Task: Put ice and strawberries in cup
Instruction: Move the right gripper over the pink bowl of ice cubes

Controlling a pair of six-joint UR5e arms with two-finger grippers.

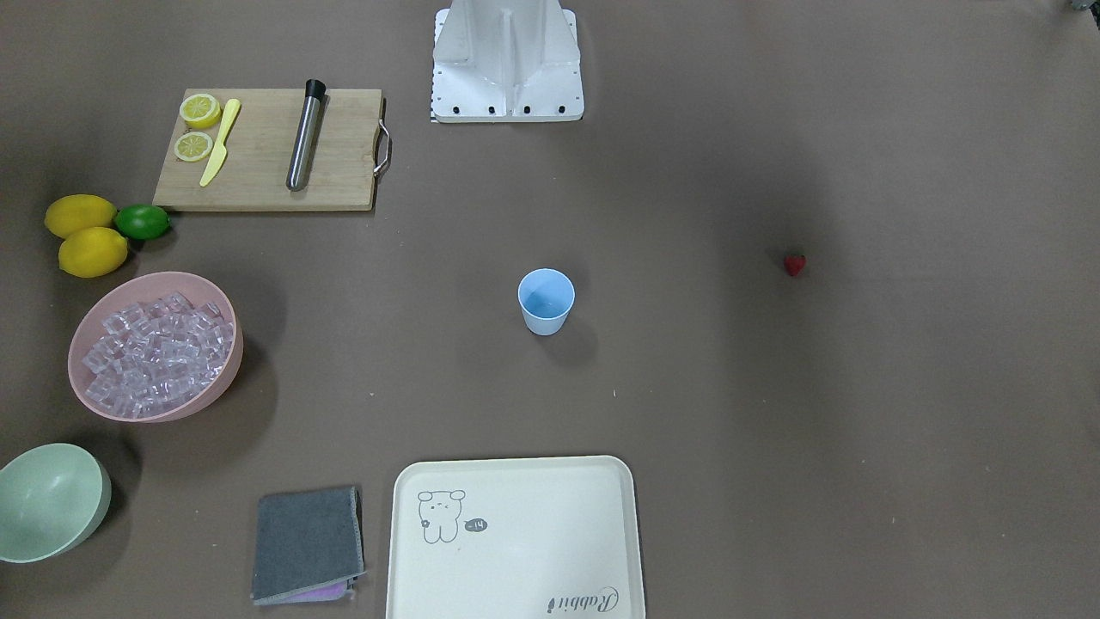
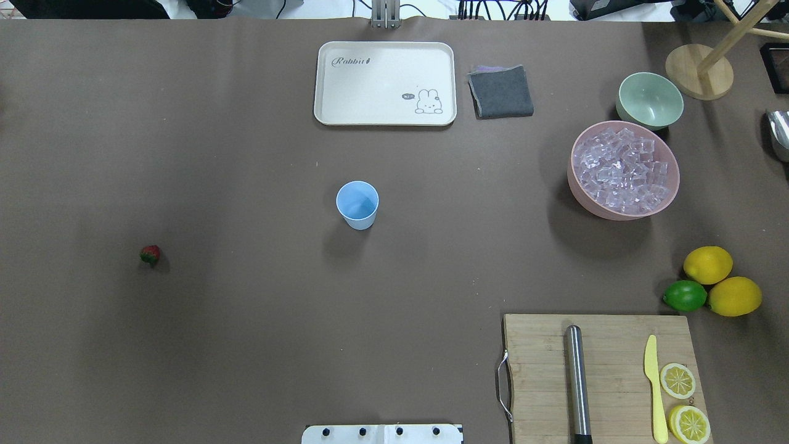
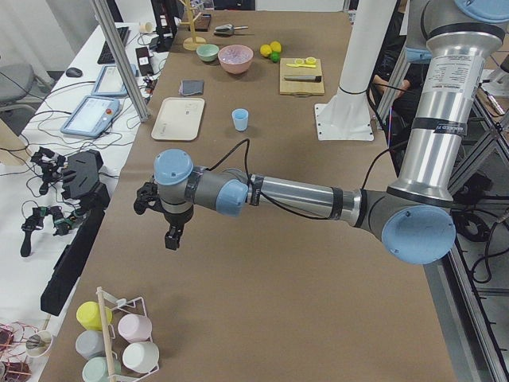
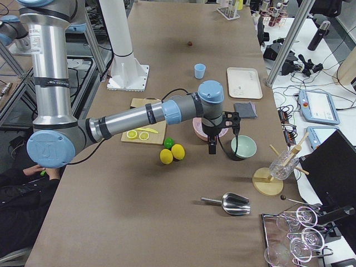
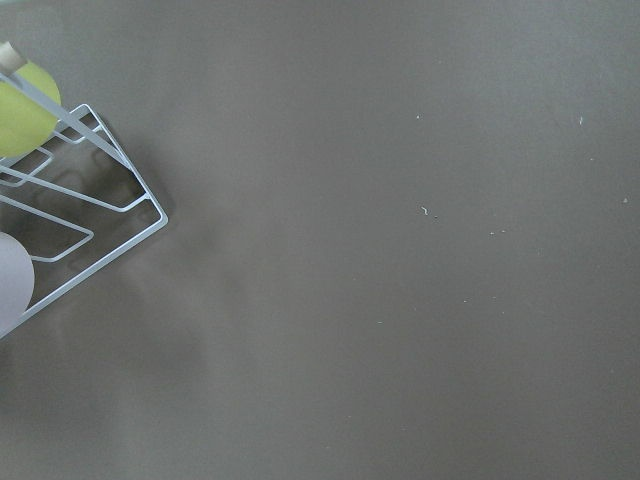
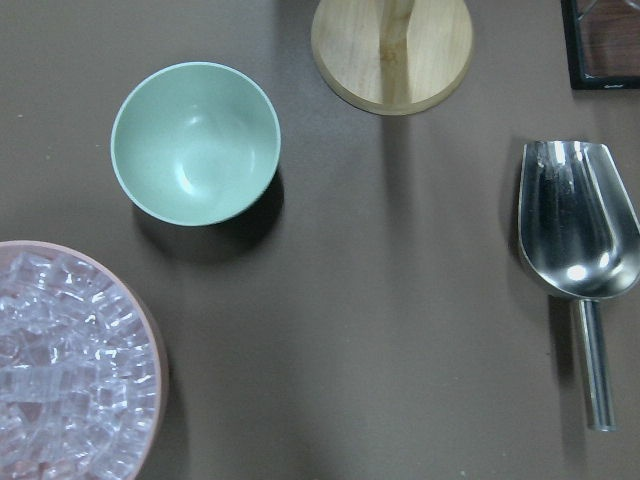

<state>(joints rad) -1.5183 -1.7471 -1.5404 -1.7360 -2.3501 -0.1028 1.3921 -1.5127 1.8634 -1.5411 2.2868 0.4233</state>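
Next, I reach into the pink bowl with my right gripper and grab the ice [image 1: 203, 357] near the side facing the light-blue cup.
The light-blue cup [image 1: 546, 301] stands upright mid-table, also in the overhead view [image 2: 357, 205]; it looks empty. The strawberry [image 1: 795, 265] lies alone on the table on my left side, also in the overhead view [image 2: 150, 254]. The ice [image 1: 159, 352] fills the pink bowl [image 2: 576, 185] on my right side, and part of it shows in the right wrist view [image 6: 60, 380]. My left gripper [image 3: 171, 235] hangs over bare table beyond the strawberry, near a cup rack. My right gripper [image 4: 212, 147] hangs between the two bowls and the metal scoop. I cannot tell whether either is open or shut.
A pale green bowl [image 6: 195, 140], a metal scoop [image 6: 580, 240] and a wooden stand base [image 6: 392, 50] lie past the pink bowl. A cutting board [image 2: 601, 376] holds a steel tube, knife and lemon slices. Lemons, a lime [image 2: 684, 296], a tray [image 2: 385, 83], a grey cloth [image 2: 500, 91] and a wire rack [image 5: 70, 220] are around.
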